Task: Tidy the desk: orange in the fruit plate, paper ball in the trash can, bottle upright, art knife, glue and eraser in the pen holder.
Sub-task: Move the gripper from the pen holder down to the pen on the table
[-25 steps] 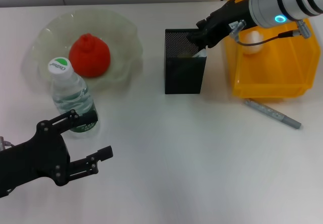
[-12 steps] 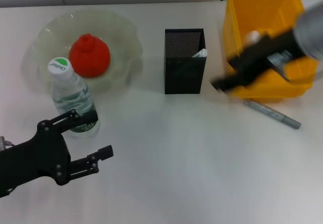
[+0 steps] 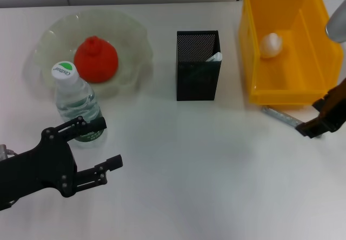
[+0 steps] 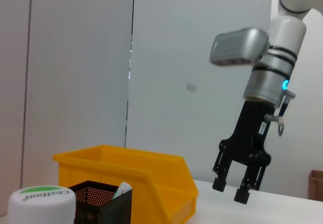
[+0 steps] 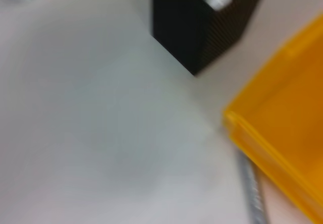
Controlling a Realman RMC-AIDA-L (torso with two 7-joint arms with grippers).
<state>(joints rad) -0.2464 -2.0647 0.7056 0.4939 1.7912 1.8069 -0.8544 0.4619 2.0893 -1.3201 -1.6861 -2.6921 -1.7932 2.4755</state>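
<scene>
I need to close my right gripper on the body of the silver pen (image 3: pixel 299 125), a little past its middle, on the half that is farther away from the pen holder.
The orange (image 3: pixel 95 59) lies in the fruit plate (image 3: pixel 135 34). The bottle (image 3: pixel 75 102) stands upright in front of the plate. The art knife's white tip (image 3: pixel 214 57) sticks out of the pen holder (image 3: pixel 198 72). The paper ball (image 3: pixel 271 44) lies in the trash can (image 3: pixel 254 61). The silver pen lies on the table in front of the trash can. My right gripper (image 3: pixel 311 125) is open and empty just above the silver pen's right end; it also shows in the left wrist view (image 4: pixel 230 189). My left gripper (image 3: pixel 108 142) is open, beside the bottle. The eraser is out of view.
The white table (image 3: pixel 189 164) stretches between the two arms. The right wrist view shows the pen holder (image 5: pixel 202 22), the trash can's corner (image 5: pixel 287 133) and the silver pen below it.
My right gripper has left the top of the pen holder and swung right and toward the front, down to the silver pen. The left arm has not moved.
</scene>
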